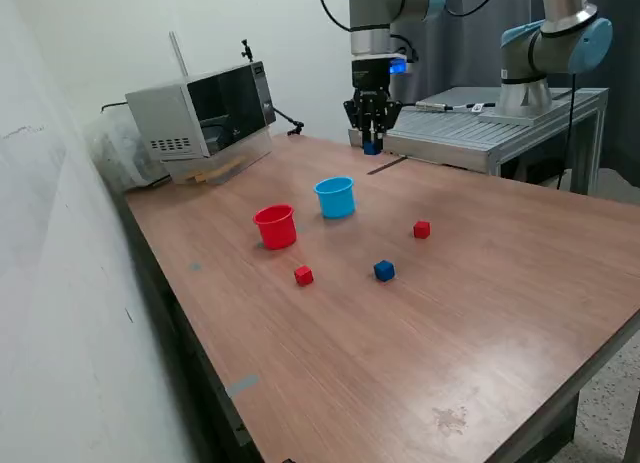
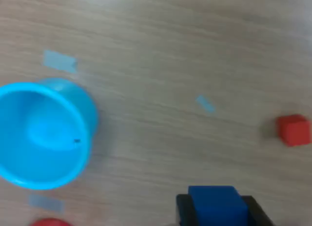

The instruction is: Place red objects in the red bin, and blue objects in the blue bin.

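Next, I release the dark blue cube from my gripper on the empty bottom inside the light blue bin (image 1: 338, 201) (image 2: 52, 119).
My gripper (image 1: 371, 146) hangs above the far part of the table, shut on a dark blue cube (image 2: 217, 204) held between its black fingers (image 2: 184, 210). The light blue bin (image 1: 335, 197) stands upright on the wood below and nearer the camera; its open mouth (image 2: 39, 133) looks empty in the wrist view. The red bin (image 1: 275, 226) stands beside it, toward the exterior view's left. A red cube (image 1: 421, 229) lies to the exterior view's right of the bins, and it shows in the wrist view (image 2: 293, 130). A second red cube (image 1: 303, 275) and a second blue cube (image 1: 384, 271) lie nearer the front.
A grey microwave (image 1: 203, 109) sits at the back on the exterior view's left. A metal platform (image 1: 480, 128) with my own arm's base (image 1: 545, 53) stands at the back right. Small tape marks (image 2: 59, 61) dot the wood near the blue bin.
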`<state>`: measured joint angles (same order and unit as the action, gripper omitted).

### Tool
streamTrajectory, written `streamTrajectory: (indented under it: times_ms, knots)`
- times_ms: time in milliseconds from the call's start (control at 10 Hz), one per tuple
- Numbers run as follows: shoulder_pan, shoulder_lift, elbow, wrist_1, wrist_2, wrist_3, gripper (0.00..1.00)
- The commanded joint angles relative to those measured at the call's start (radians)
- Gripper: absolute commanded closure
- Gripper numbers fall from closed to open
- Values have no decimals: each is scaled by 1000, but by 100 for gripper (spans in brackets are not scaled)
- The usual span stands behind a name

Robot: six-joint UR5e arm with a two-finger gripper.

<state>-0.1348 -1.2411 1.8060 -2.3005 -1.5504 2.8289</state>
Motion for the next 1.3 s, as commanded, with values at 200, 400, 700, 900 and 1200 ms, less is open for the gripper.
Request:
streamTrajectory:
  times_ms: [200,400,700,900,1200]
  knots:
    - [-126,92,-68,4,0,-3,100]
    - [-144,111,-66,3,1,-3,100]
    - [-144,115,-63,1,3,-3,100]
    - [-146,115,-63,0,3,-3,0]
    - [-151,100,-62,-2,4,-3,0]
